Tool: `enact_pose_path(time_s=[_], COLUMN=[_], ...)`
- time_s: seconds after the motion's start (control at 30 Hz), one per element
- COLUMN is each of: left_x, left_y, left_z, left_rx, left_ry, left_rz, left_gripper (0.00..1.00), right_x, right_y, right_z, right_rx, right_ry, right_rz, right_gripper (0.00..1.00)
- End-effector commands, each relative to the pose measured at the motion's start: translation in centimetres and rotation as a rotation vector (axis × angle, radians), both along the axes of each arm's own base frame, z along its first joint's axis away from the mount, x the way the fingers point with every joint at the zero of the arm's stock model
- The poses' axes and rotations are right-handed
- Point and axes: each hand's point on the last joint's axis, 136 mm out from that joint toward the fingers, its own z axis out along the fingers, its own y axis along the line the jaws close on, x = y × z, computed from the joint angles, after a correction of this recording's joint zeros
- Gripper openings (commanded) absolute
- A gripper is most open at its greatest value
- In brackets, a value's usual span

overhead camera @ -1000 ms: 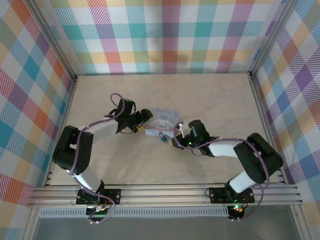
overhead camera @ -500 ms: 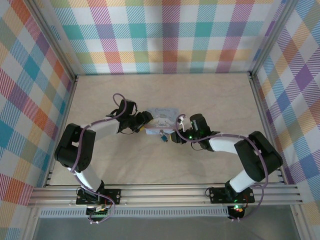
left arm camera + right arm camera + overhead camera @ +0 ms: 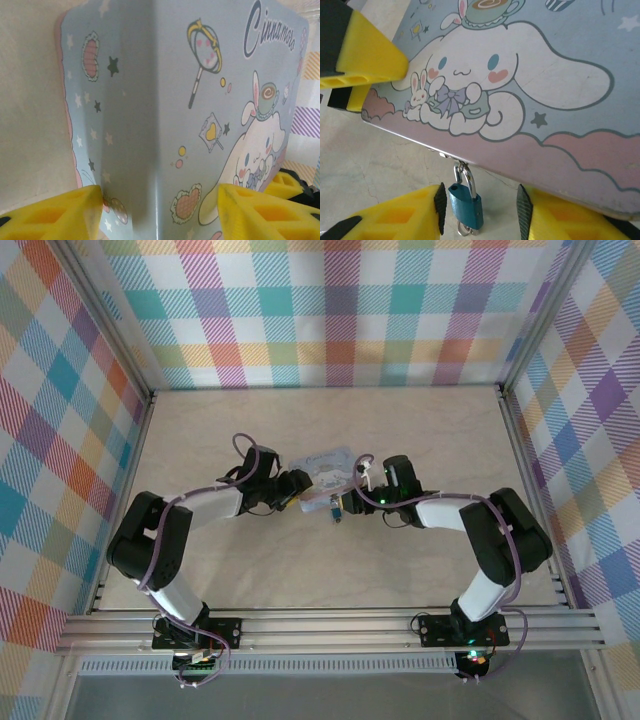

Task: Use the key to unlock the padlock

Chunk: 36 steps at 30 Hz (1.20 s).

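I see the padlock's open shackle hooked through the tin's hasp, so next I grip the body (image 3: 465,196) near the shackle with my right gripper while my left gripper turns the tin.
The pale blue cartoon tin (image 3: 328,465) lies mid-table. The small blue padlock (image 3: 466,205) hangs by its shackle from the hasp on the tin's pink front edge. It shows as a dark speck (image 3: 336,508) from above. One hole on top of its body looks empty. A small metal ring (image 3: 465,231) pokes out under the body, and the key's blade is hidden. My right gripper (image 3: 481,212) is open, with a black pad (image 3: 440,207) on each side of the padlock and not touching it. My left gripper (image 3: 160,215) is closed on the tin's end (image 3: 165,100).
The left gripper's yellow finger (image 3: 365,55) rests at the tin's corner, close to my right wrist. Plaid walls and metal rails (image 3: 320,625) ring the beige table (image 3: 420,430). Both arms meet at the tin from left and right.
The right gripper has moved slightly farther up the table and the left slightly down it, bringing them closer together. The tin has shifted and turned with them. My right gripper has moved in around the padlock.
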Motion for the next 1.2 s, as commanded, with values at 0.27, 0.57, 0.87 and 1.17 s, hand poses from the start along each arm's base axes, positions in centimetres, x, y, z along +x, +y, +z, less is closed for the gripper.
enact_pose_path(time_s=[0.27,0.57,0.87,1.17], left_x=[-2.6,-2.7,-2.7,-2.6], left_y=[0.7,0.5,0.4,0.3], left_z=[-1.8,-1.8,-1.8,-1.6], left_rx=[0.070,0.071,0.070,0.067], left_ry=[0.079,0.079,0.081,0.078], left_rz=[0.006,0.004,0.003,0.002], left_gripper=[0.61,0.61,0.61,0.61], right_x=[-2.0,-2.6,-1.4,-1.2], right_y=[0.4,1.3,2.0,2.2], right_z=[2.2,0.8,-0.5,-1.3], right_rx=[0.112,0.138,0.102,0.090], right_ry=[-0.022,0.051,0.059,0.073], right_rz=[0.063,0.081,0.058,0.062], right_gripper=[0.46,0.44,0.42,0.37])
